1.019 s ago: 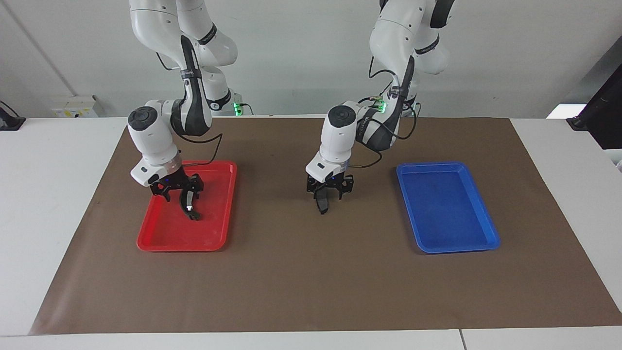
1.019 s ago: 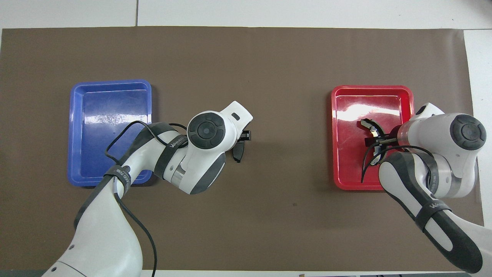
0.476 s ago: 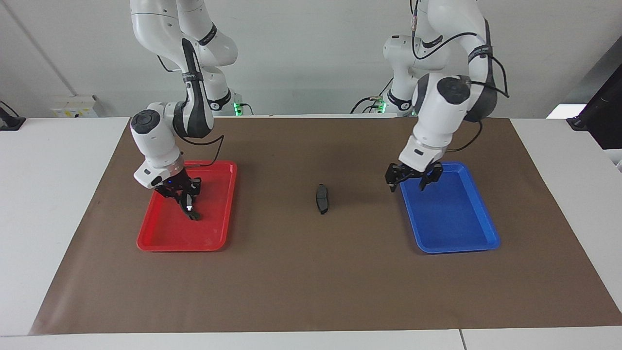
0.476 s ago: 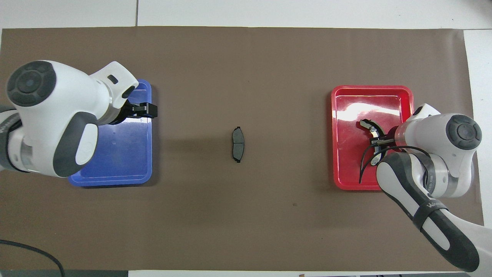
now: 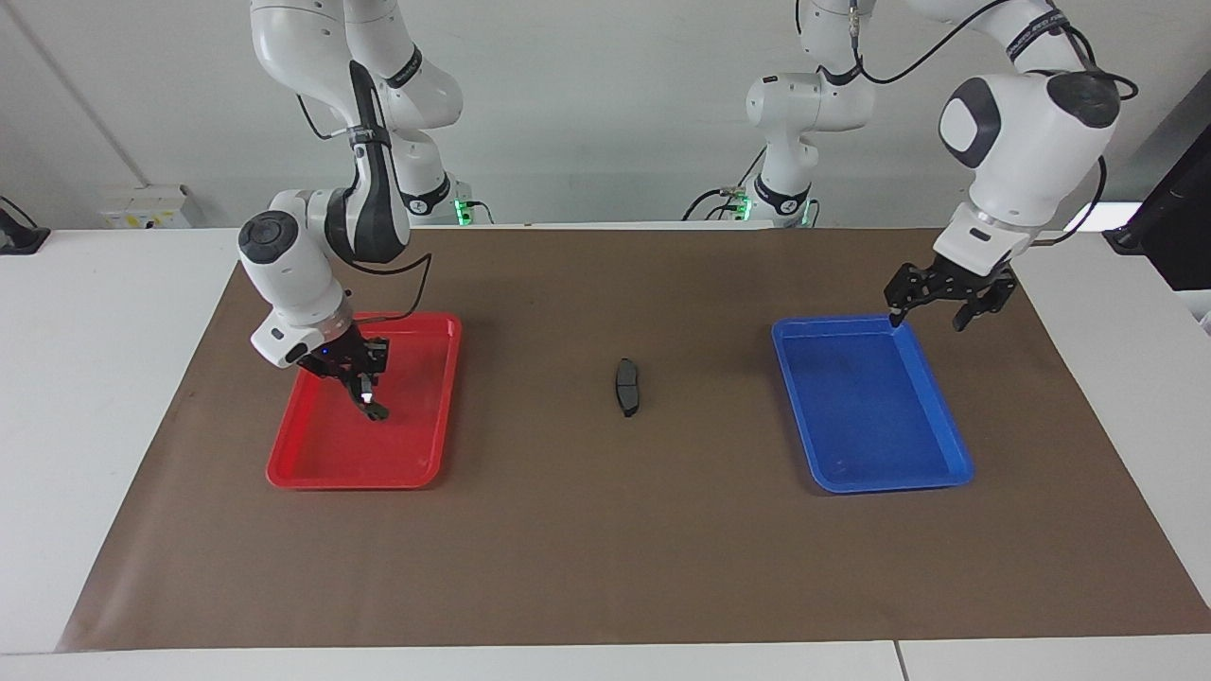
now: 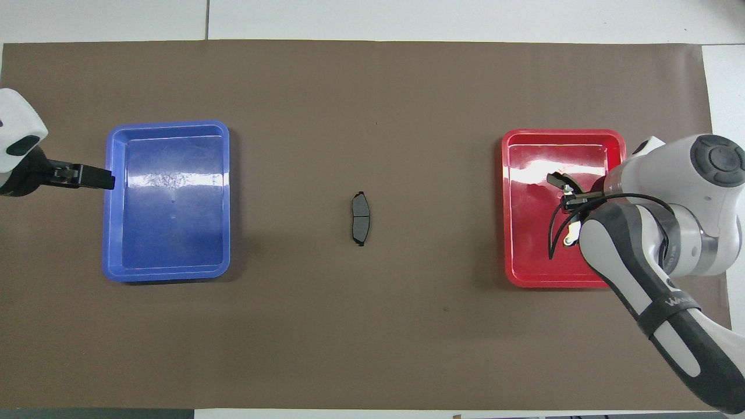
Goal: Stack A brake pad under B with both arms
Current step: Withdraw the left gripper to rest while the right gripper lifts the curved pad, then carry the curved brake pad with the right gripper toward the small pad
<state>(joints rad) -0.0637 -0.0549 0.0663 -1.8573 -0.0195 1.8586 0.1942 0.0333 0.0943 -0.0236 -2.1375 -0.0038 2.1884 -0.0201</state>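
Next, my right gripper lets go of B on top of the A brake pad (image 6: 364,223) lying midway between the trays.
The A brake pad (image 5: 626,387), short and dark grey, lies flat on the brown mat midway between the two trays; it also shows in the overhead view (image 6: 360,211). B (image 5: 370,404), the long curved black piece with silvery ends, hangs tilted in my right gripper (image 5: 360,380) over the red tray (image 5: 284,473), its lower end just above or on the tray floor. In the overhead view B (image 6: 557,179) shows partly under the right gripper (image 6: 573,199). My left gripper (image 5: 937,307) is open and empty, up in the air over the blue tray's corner.
The blue tray (image 5: 956,463) has nothing in it and sits toward the left arm's end of the table (image 6: 169,276). The red tray (image 6: 506,233) sits toward the right arm's end. The brown mat (image 5: 605,549) covers the table's middle.
My left gripper let go of the A brake pad on the mat, rose and swung away past the blue tray. My right gripper closed on B and raised it slightly.
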